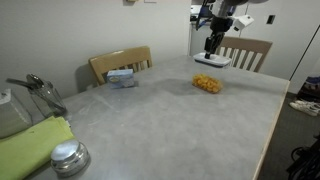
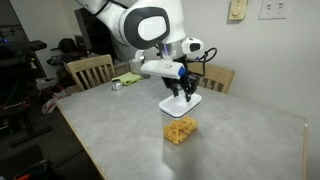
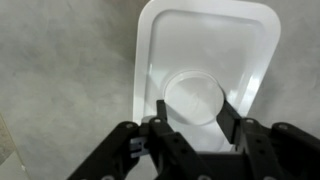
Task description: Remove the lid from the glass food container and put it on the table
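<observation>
The robot's gripper needs to set the white lid down on the grey table (image 1: 188,95) next to the glass food container, toward the round metal object. The lid is held flat above the table.
The white lid (image 3: 205,40) hangs in my gripper (image 3: 195,108), whose fingers are shut on the round knob in the lid's middle. In both exterior views the lid (image 1: 214,61) (image 2: 183,103) is held flat in the air, a little above the glass food container (image 1: 207,84) (image 2: 180,130). The container stands open on the grey table (image 1: 170,120) (image 2: 120,130) with orange-yellow food pieces showing inside. The gripper (image 1: 212,50) (image 2: 182,94) points straight down. The wrist view shows grey table beneath the lid; the container is out of that view.
A pale blue-white box (image 1: 122,77) lies near the table's far edge. A round shiny metal object (image 1: 70,157) and a green cloth (image 1: 30,148) lie at the near corner. Wooden chairs (image 1: 120,62) (image 1: 250,50) stand behind the table.
</observation>
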